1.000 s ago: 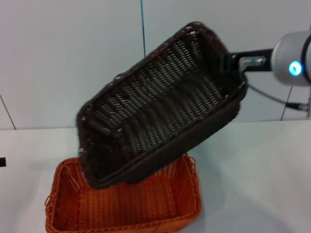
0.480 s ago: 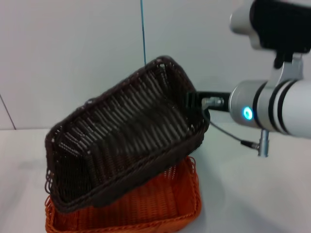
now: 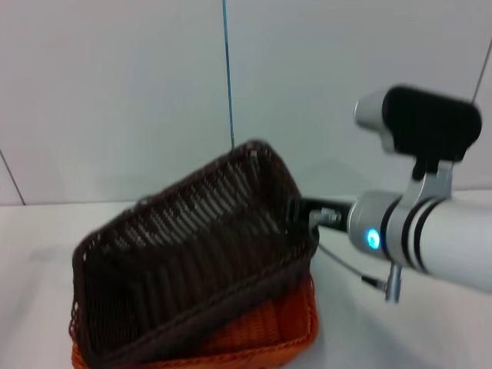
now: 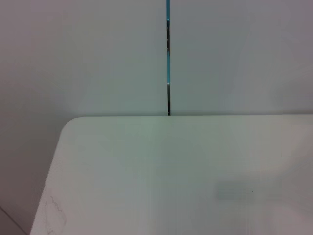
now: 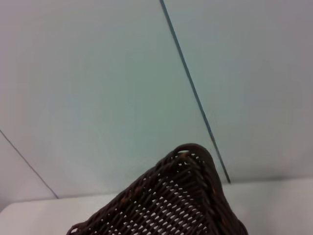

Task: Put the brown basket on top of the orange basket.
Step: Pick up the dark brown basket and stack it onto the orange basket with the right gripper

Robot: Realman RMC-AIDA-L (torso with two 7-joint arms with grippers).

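The robot's right gripper will release the brown basket once the raised end of that basket is nested down inside the orange basket (image 3: 234,286).
The dark brown basket (image 3: 184,254) hangs tilted, its low left end down inside the orange basket (image 3: 261,330) and its right end raised. My right gripper (image 3: 301,219) is shut on the brown basket's right rim, with the white arm reaching in from the right. Only the orange basket's front rim and right side show beneath the brown one. In the right wrist view a corner of the brown basket (image 5: 181,196) rises before the wall. My left gripper is out of view.
Both baskets are near the front of a white table (image 3: 400,338), with a pale wall and a blue vertical seam (image 3: 228,77) behind. The left wrist view shows only a bare table corner (image 4: 161,171) and wall.
The right arm has lowered the brown basket down and to the left, from high above the orange basket to nesting partly inside it. The arm has come lower and nearer.
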